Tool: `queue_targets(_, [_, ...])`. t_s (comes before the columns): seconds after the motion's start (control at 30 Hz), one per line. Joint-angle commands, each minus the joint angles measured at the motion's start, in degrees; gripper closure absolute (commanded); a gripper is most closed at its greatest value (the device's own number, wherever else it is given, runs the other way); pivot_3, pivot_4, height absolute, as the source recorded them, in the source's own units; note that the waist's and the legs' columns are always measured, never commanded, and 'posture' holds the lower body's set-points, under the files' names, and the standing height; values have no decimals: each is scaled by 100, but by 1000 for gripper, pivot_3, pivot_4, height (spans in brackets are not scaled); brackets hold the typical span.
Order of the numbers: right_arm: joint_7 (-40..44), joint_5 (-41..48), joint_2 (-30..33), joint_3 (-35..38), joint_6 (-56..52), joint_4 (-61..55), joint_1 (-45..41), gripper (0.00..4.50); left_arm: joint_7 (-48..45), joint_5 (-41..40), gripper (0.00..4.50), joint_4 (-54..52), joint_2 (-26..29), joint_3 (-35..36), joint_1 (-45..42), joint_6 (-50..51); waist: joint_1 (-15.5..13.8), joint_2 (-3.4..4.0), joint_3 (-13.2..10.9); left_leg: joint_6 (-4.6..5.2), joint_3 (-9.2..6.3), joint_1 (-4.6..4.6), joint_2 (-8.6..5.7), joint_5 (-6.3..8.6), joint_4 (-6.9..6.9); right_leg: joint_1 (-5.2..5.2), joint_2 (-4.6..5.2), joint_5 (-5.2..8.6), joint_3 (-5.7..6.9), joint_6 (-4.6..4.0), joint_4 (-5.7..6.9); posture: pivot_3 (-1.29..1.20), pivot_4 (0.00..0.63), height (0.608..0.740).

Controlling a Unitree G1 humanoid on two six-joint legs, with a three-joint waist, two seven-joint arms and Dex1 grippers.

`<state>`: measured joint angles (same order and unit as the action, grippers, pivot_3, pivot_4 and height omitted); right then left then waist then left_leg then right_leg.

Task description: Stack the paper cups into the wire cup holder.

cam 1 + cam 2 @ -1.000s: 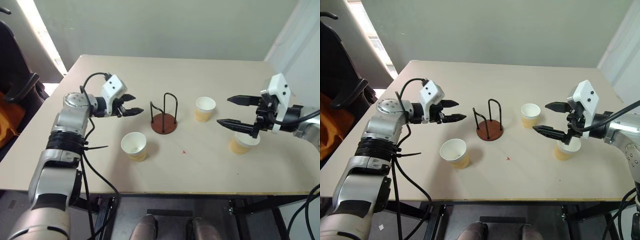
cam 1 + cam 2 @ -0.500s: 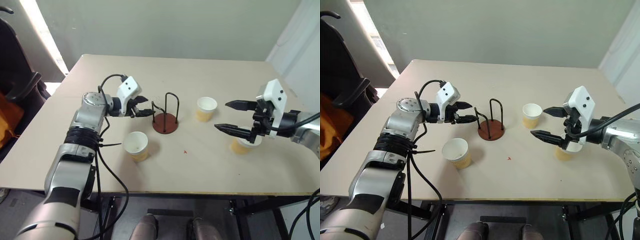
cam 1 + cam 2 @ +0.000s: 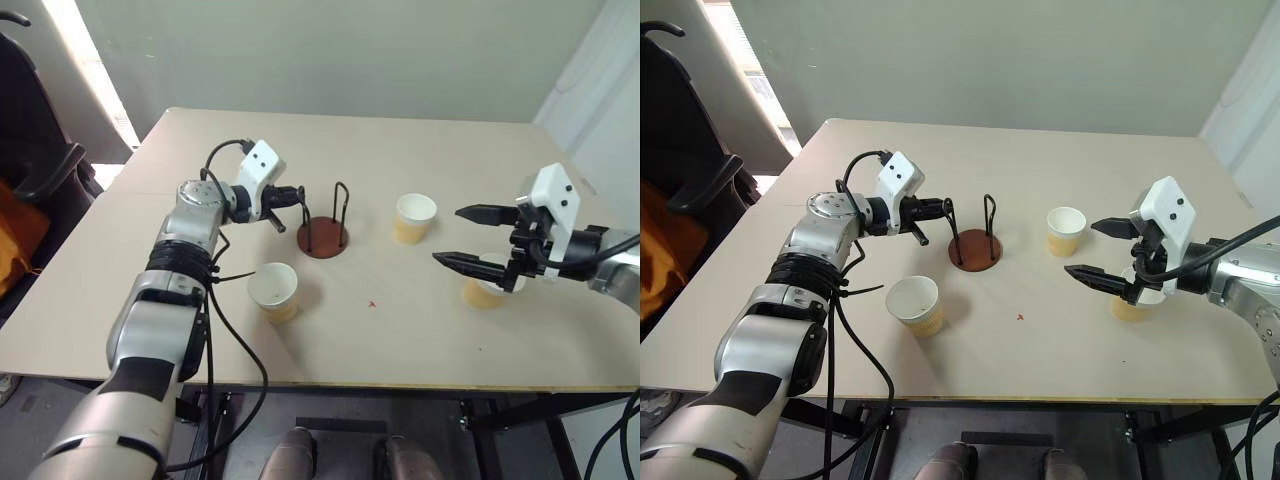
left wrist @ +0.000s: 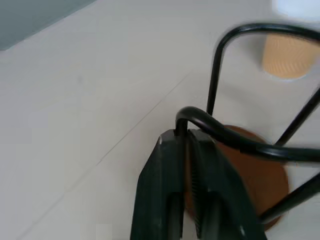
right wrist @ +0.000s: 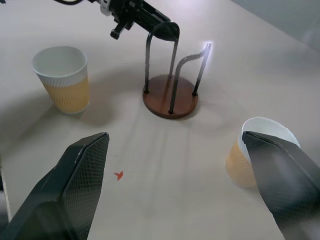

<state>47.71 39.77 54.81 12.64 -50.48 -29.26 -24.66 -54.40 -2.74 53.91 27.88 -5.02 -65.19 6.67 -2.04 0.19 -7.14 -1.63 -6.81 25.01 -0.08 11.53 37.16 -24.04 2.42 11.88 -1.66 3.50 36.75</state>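
The robot's right gripper needs to next close on the near rim (image 3: 500,290) of the paper cup farthest from the wire cup holder, with one finger inside the cup.
The wire cup holder (image 3: 322,240) stands mid-table on its reddish-brown disc. My left gripper (image 3: 298,195) is shut on the top of the holder's left wire loop; the left wrist view shows both fingers (image 4: 172,165) clamped on the black wire. Three paper cups stand upright: one (image 3: 273,290) in front of the holder, one (image 3: 414,217) to its right, and one (image 3: 484,292) at the far right. My right gripper (image 3: 449,236) hangs open just above and left of that far-right cup, holding nothing.
The beige table (image 3: 380,340) has bare room along its front and back. A small red mark (image 3: 371,303) lies on it, in front of the holder. A dark chair (image 3: 35,170) stands off the table's left side.
My left gripper has moved right to the holder and shut on its wire loop. The holder's loops look slightly turned. The right gripper has stayed open in place.
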Motion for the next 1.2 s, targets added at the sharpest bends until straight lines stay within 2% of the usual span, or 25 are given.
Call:
queue_targets(0.03, [62, 134, 188, 329, 3, -147, 64, 50, -474, -209, 4480, -431, 6, 114, 20, -10, -1, 0, 0, 0, 0, 1, 0, 0, 1, 0, 0, 1, 0, 1, -1, 0, 150, 740])
queue_targets(0.2, [711, 332, 656, 587, 75, -169, 493, 50, -1350, -543, 4480, -1281, 39, 74, 271, 408, -28, -1, -1, -11, 3, 15, -8, -6, 6, -2, 4, 11, -2, 18, -4, 0, 150, 740])
queue_targets(0.33, [1059, 323, 884, 523, 234, -124, 655, 50, -1449, -594, 4480, -2090, -178, -154, 507, 912, -45, -1, -1, -6, 15, 24, -9, -2, 23, -2, 5, 18, -4, 28, -5, 0, 150, 740])
queue_targets(0.47, [1044, 322, 789, 192, 266, -319, 695, 50, -1290, -568, 4480, -3076, -378, -411, 952, 1452, -45, -1, -1, 12, 38, 24, -10, 11, 55, 3, 3, 17, -14, 40, 0, 0, 150, 740])
queue_targets(0.67, [545, -267, 688, -411, 353, -421, 759, 50, -724, -452, 4480, -4294, -629, -759, 1653, 2123, -31, -1, -1, 32, 65, 16, -6, 28, 94, 9, 11, 9, -33, 55, 8, 0, 150, 740])
queue_targets(0.77, [582, -317, 690, -495, 378, -503, 900, 50, -538, -436, 4480, -4768, -594, -877, 1925, 2499, -29, -1, -1, 94, 67, -2, -5, 64, 96, 26, 17, 8, -38, 56, 6, 0, 150, 740])
queue_targets(1.07, [590, -758, 761, -788, 539, -331, 936, 50, -375, -569, 4480, -5695, -365, -1083, 2375, 3248, -29, 0, 1, 93, 71, -15, -4, 63, 98, 37, 18, 11, -40, 50, 7, 0, 150, 740])
queue_targets(1.2, [653, -906, 726, -925, 630, -205, 868, 50, -300, -758, 3255, -5807, -337, -1018, 2345, 3579, -29, 0, 1, 94, 72, -17, -4, 64, 97, 38, 22, 11, -40, 49, 7, 0, 150, 740])
